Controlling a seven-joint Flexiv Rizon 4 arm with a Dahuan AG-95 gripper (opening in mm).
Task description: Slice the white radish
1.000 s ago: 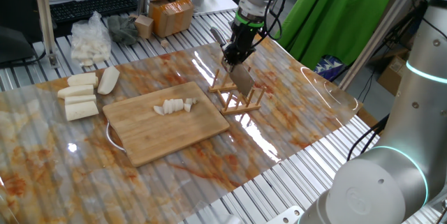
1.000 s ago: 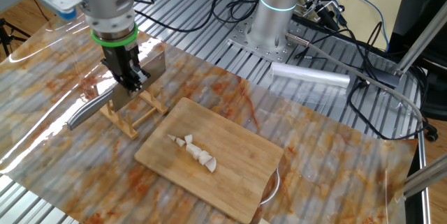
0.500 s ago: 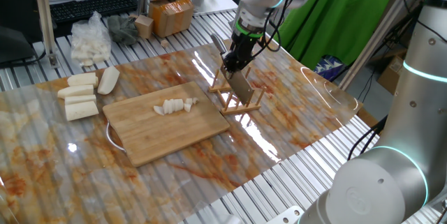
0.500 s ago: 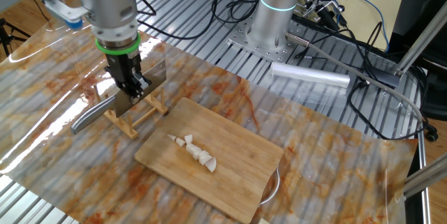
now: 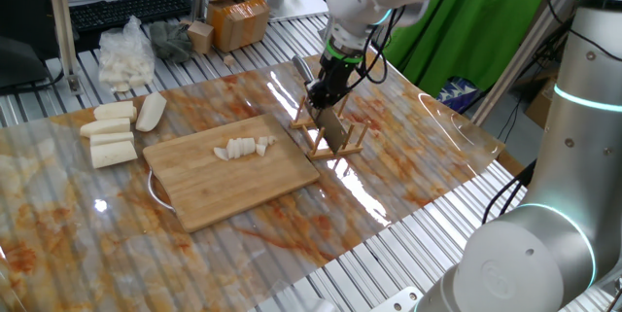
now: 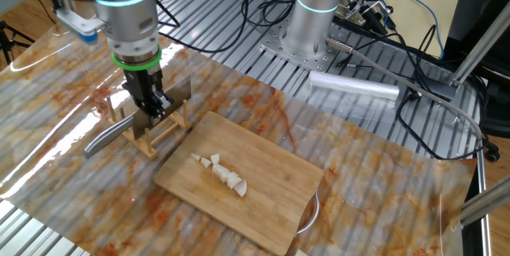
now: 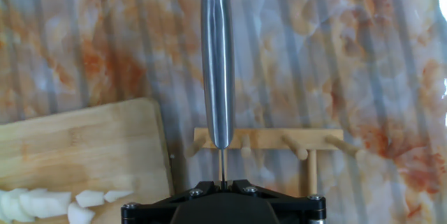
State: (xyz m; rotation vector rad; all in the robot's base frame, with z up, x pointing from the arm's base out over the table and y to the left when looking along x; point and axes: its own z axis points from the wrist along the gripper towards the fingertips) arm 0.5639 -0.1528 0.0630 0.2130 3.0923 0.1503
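Observation:
Next, my gripper lowers the knife until its blade sits down between the pegs of the wooden rack (image 5: 328, 139), and it will let go of the knife there.
The white radish lies as a row of small cream-white slices (image 5: 243, 148) on the wooden cutting board (image 5: 233, 181); the slices also show in the other fixed view (image 6: 223, 174) and at the lower left of the hand view (image 7: 42, 202). My gripper (image 5: 324, 86) is shut on a knife by its blade. The blade (image 5: 336, 127) stands in the wooden rack (image 5: 335, 147) right of the board. The steel handle (image 7: 217, 56) points away from the hand and sticks out past the rack (image 6: 107, 135). The rack's pegs (image 7: 279, 139) sit just under the knife.
Several thicker cream-white chunks (image 5: 112, 132) lie left of the board. A clear bag of white pieces (image 5: 126, 54), a cardboard box (image 5: 238, 18) and a keyboard (image 5: 126, 9) are at the back. A roll of clear plastic film (image 6: 353, 88) lies near my arm's base (image 6: 311, 17).
The gripper has come down and a little toward the board with the knife, setting the blade lower into the rack. The slices have not moved.

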